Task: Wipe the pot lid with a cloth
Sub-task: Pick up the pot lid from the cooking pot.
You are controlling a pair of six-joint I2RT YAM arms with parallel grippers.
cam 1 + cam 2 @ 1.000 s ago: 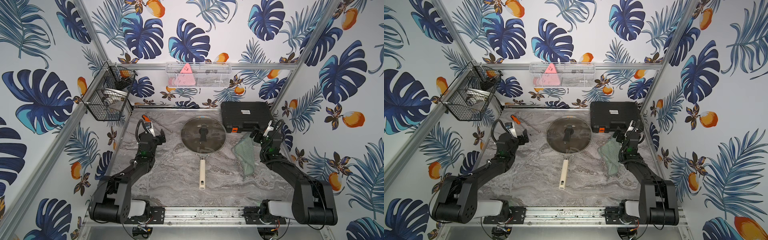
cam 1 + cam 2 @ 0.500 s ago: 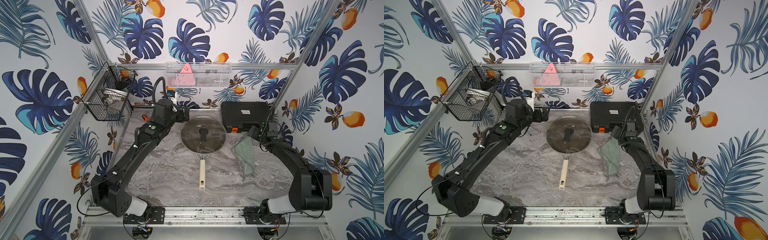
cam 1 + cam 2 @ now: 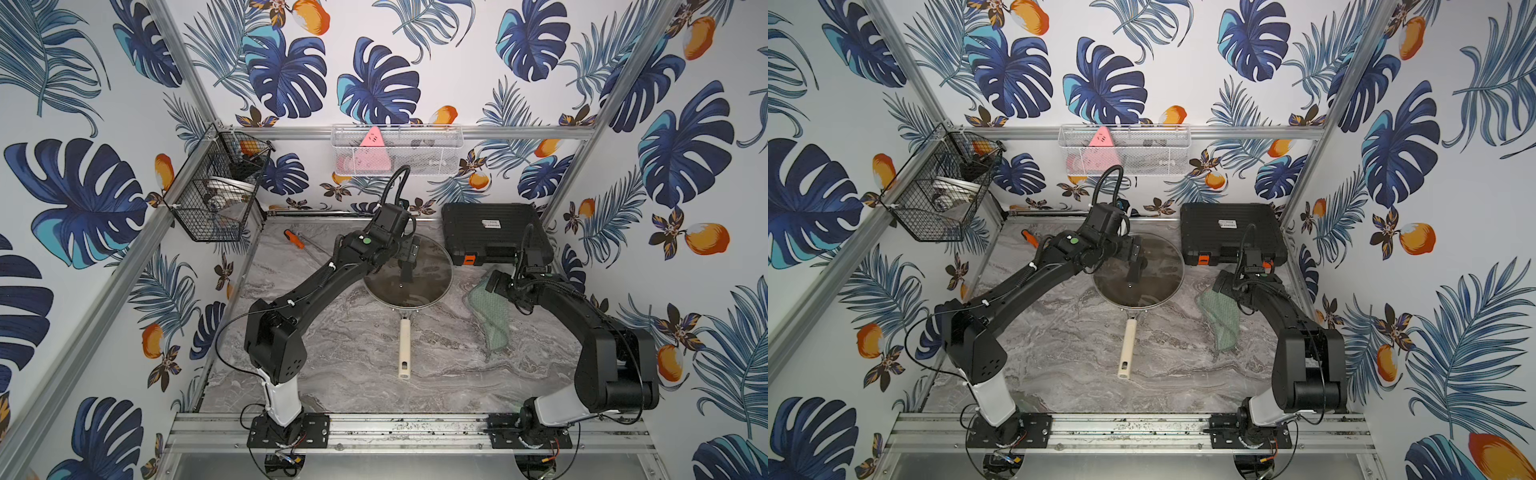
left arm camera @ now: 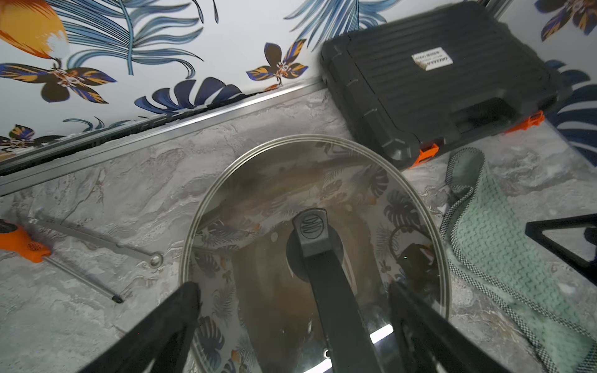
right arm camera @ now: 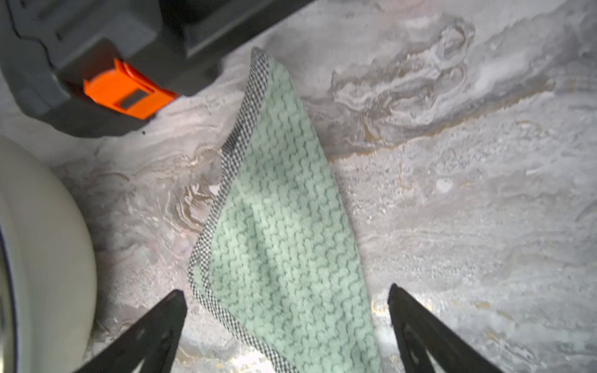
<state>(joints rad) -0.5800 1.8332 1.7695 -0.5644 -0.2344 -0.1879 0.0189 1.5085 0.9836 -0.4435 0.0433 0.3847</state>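
Note:
Next, the robot's right gripper will close on the middle of the pale green cloth (image 3: 486, 306) (image 5: 286, 303), in line with the checkered corner that points toward the pan.
The pot lid (image 3: 432, 274) (image 3: 1163, 266), clear glass with a metal rim, lies on the brown pan at the middle back of the table. Its black handle (image 4: 315, 226) lies well below my left gripper (image 4: 292, 290) (image 3: 409, 259), which hangs open high over the lid, not touching it. The pale green cloth (image 3: 490, 316) (image 5: 284, 226) lies crumpled on the table to the right of the lid. My right gripper (image 5: 287, 290) (image 3: 490, 286) stands open low over the cloth's far end, straddling it.
The pan's cream handle (image 3: 404, 349) points toward the front. A black tool case (image 3: 494, 232) with orange latches sits at the back right, close behind the cloth. An orange-handled screwdriver (image 3: 293, 239) lies back left. A wire basket (image 3: 216, 195) hangs on the left wall.
My left arm has swung from the left side of the table to over the lid's handle. My right gripper has come down over the cloth's far end.

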